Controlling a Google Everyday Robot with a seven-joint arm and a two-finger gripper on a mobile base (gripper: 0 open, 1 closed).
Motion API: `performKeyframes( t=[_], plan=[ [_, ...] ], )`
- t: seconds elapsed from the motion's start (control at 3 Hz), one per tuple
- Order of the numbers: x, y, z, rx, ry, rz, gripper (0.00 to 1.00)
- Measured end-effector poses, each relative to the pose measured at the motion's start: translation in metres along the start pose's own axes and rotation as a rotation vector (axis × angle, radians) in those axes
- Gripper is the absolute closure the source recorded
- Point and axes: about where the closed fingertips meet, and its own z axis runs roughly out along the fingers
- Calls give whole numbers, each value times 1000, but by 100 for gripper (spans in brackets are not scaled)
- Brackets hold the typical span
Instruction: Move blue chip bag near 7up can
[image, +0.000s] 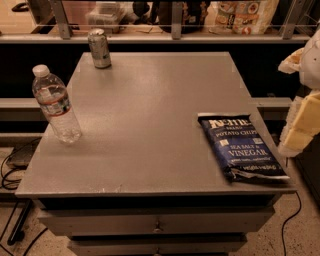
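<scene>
The blue chip bag is next for my gripper, which should go to it and close on the bag's middle (242, 146), around its white lettering.
The blue chip bag (242, 147) lies flat on the grey table (150, 115) near its front right corner, white lettering facing up. The 7up can (99, 48) stands upright at the far left corner of the table, well apart from the bag. My gripper (301, 116) shows as white and pale yellow parts at the right edge of the view, just right of the bag and off the table's side. It holds nothing that I can see.
A clear plastic water bottle (56, 105) stands near the table's left edge. A shelf with a rail (175, 30) and packaged goods runs behind the table. Drawers (157, 225) sit below the tabletop. Cables (10, 175) lie on the floor at left.
</scene>
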Motion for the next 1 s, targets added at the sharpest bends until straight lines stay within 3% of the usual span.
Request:
performKeyframes(
  t=[0.33,0.67,1.0],
  plan=[
    [-1,-1,-1,4,-6,0,0],
    [-6,-2,6,1,-70,-22,0],
    [-15,2,53,-86,-110,-22,0]
  ],
)
